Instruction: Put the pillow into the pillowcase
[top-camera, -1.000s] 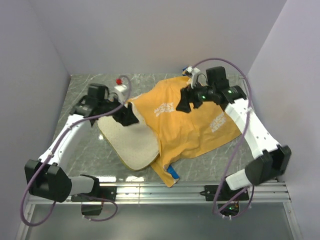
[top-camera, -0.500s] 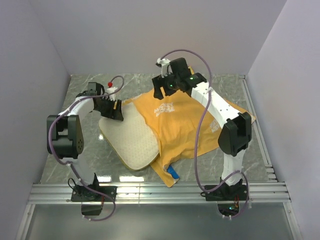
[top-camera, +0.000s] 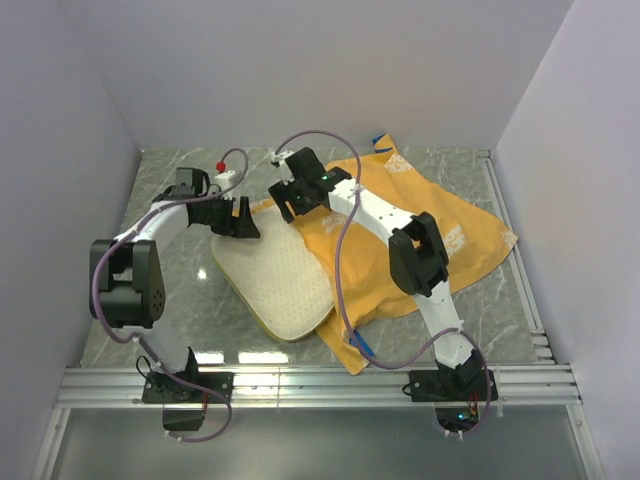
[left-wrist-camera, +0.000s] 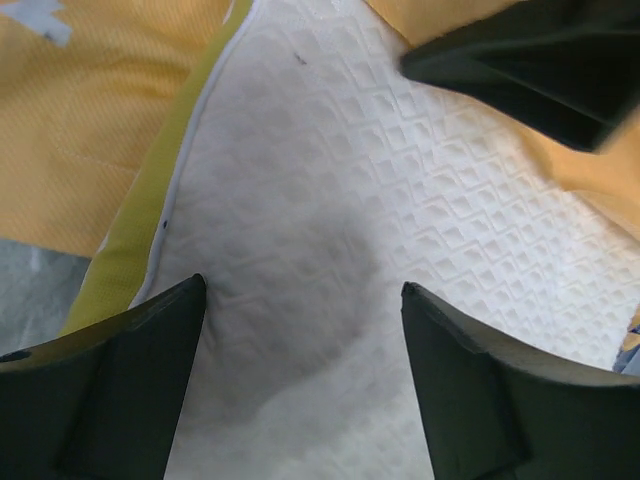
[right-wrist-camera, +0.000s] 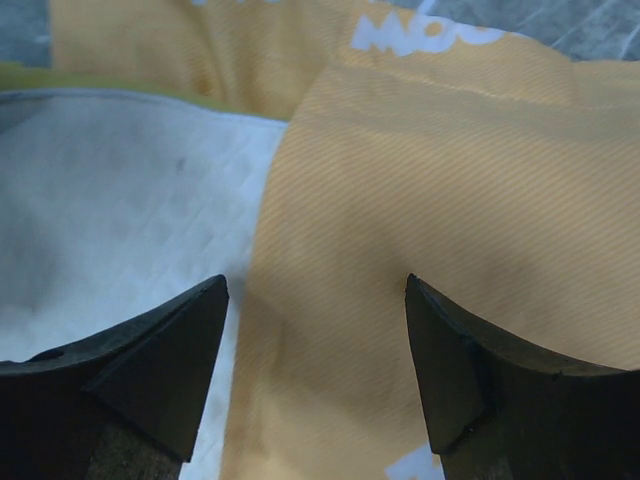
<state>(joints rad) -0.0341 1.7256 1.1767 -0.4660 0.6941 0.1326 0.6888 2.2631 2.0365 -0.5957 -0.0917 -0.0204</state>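
I need to pinch the pillow's far corner, which is outside the pillowcase, beside the yellow-green band (left-wrist-camera: 192, 240) with my left gripper while my right gripper lifts the pillowcase's edge.
The pillow (top-camera: 275, 285) lies flat, cream-white and quilted, with a yellow-green band round its edge. Its right side runs under the orange-yellow pillowcase (top-camera: 440, 235), which is spread printed side up; a bit of blue shows at the front (top-camera: 360, 343). My left gripper (top-camera: 241, 217) is open and empty over the pillow's far left corner. In the left wrist view it (left-wrist-camera: 302, 287) hovers above the pillow (left-wrist-camera: 330, 200). My right gripper (top-camera: 284, 201) is open and empty at the pillowcase's left edge. In the right wrist view it (right-wrist-camera: 316, 280) straddles the pillowcase (right-wrist-camera: 450, 200) beside the pillow (right-wrist-camera: 120, 210).
The grey marble table (top-camera: 170, 300) is closed in by walls on the left, back and right. An aluminium rail (top-camera: 320, 385) runs along the front edge. The right gripper's finger (left-wrist-camera: 530, 65) shows close by in the left wrist view.
My right arm has swung left across the pillowcase to its left edge by the pillow. The pillowcase has shifted slightly to the right. The left gripper has stayed at the pillow's far corner.
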